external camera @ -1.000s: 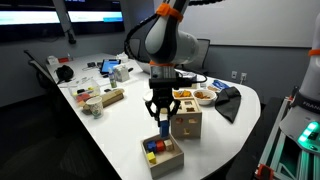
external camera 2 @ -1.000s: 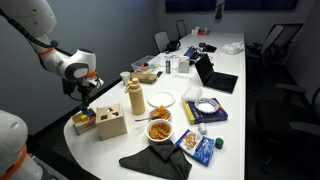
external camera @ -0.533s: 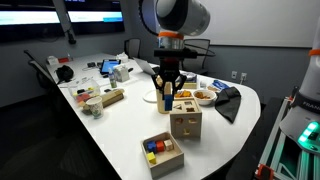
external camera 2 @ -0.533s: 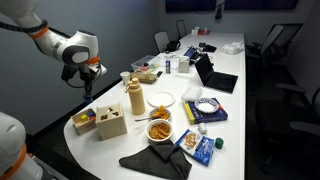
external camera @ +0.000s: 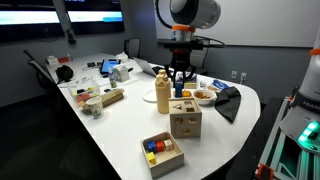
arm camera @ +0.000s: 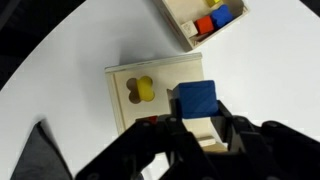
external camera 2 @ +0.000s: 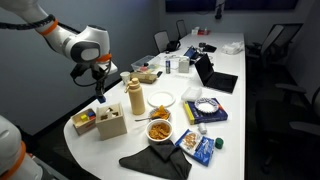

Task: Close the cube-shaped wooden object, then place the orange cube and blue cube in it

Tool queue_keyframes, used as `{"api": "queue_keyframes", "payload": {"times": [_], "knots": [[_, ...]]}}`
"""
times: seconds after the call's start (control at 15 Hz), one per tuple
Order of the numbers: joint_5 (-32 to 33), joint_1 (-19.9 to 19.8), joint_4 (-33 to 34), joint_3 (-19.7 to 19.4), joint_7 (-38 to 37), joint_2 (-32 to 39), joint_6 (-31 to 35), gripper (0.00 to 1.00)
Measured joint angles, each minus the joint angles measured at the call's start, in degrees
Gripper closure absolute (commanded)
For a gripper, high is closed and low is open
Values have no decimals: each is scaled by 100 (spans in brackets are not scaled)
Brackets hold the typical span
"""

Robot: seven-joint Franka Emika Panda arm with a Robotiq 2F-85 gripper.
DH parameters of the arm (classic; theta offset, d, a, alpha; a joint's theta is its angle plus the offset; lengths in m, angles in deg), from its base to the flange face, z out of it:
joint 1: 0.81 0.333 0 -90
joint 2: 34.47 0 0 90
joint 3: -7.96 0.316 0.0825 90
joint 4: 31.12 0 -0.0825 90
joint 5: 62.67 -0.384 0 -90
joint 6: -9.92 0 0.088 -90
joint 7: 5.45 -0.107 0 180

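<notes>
The blue cube, now hanging above the wooden object's top face, will be let go by my gripper on the wooden object's top side (external camera: 188,102) (arm camera: 152,122), on the side of the yellow-showing hole toward the dark cloth.
In the wrist view the blue cube (arm camera: 194,100) sits between my fingers, with the gripper (arm camera: 197,122) shut on it. It hangs above the top face of the cube-shaped wooden object (arm camera: 158,78), which has cut-out holes, one showing yellow. In both exterior views the gripper (external camera: 181,88) (external camera 2: 100,93) hovers well above the wooden box (external camera: 185,123) (external camera 2: 110,124). I cannot pick out the orange cube for sure; a red-orange block (arm camera: 204,26) lies in the shallow tray (arm camera: 178,24).
The tray of coloured blocks (external camera: 162,155) (external camera 2: 84,119) stands beside the box near the table's rounded end. A tan bottle (external camera: 162,97) (external camera 2: 134,97), a snack bowl (external camera: 204,96) (external camera 2: 160,130), a dark cloth (external camera: 228,101) and a white plate (external camera 2: 162,99) stand close behind.
The arm has risen from just over the tray and swung across to above the wooden box, carrying the blue cube. The jaws stayed shut.
</notes>
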Motion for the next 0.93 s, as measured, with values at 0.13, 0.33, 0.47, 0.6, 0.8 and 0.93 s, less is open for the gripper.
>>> {"api": "queue_keyframes", "payload": {"times": [0.13, 0.33, 0.47, 0.6, 0.8, 0.93], "knots": [[172, -125, -25, -98, -1, 1, -146, 89], [305, -258, -35, -227, 125, 19, -383, 89], [306, -311, -34, -300, 334, 64, -501, 89], [305, -354, -27, -355, 566, 136, -543, 89], [299, -406, 55, -416, 891, 325, -543, 89], [273, -417, 162, -454, 1083, 488, -543, 89]]}}
